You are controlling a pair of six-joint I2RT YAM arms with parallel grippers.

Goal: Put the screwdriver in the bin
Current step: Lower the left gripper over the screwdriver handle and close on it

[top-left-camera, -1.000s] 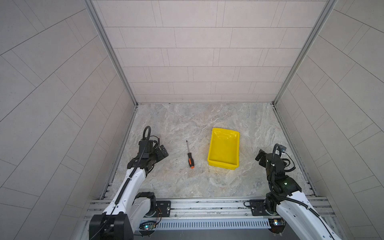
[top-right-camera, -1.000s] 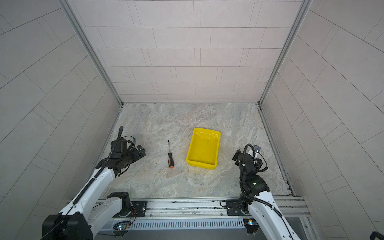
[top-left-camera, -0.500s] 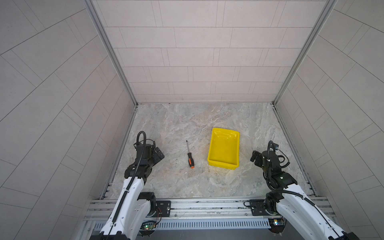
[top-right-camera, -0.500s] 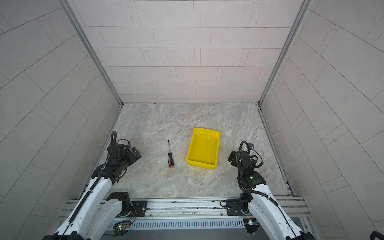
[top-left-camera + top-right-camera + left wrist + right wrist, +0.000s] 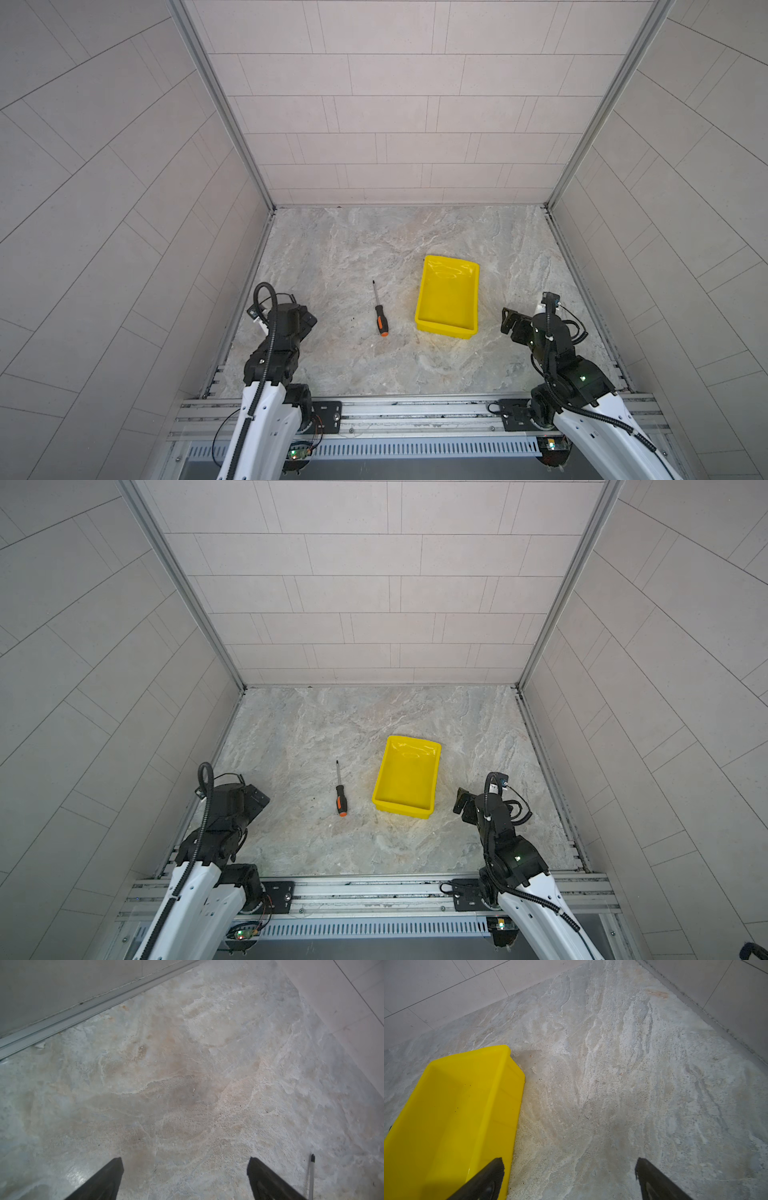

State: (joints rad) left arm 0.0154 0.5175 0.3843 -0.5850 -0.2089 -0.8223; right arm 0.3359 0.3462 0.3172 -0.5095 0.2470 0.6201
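Observation:
The robot's left gripper should next move to the middle of the black-and-orange handle (image 5: 382, 321) and close there to grab the screwdriver.
A slim screwdriver (image 5: 379, 313) (image 5: 340, 793) with a black-and-orange handle lies flat on the marble floor, its shaft pointing to the far wall. Just right of it stands the empty yellow bin (image 5: 448, 297) (image 5: 407, 776). My left gripper (image 5: 306, 320) (image 5: 259, 798) hovers left of the screwdriver, apart from it, open and empty. In the left wrist view only the shaft tip (image 5: 311, 1167) shows, beside the open gripper (image 5: 185, 1164). My right gripper (image 5: 510, 320) (image 5: 462, 800) is open to the right of the bin. The right wrist view has the bin (image 5: 452, 1109) next to the gripper (image 5: 569, 1165).
Tiled walls with metal corner rails close in the floor (image 5: 374, 249) on three sides. An aluminium rail (image 5: 415, 409) carrying both arm bases runs along the near edge. The left wall's track (image 5: 62, 1020) passes close to the left arm.
Both arms have drawn back toward the near rail. The left gripper moved away from the screwdriver's side toward the left wall. Screwdriver and bin have not moved.

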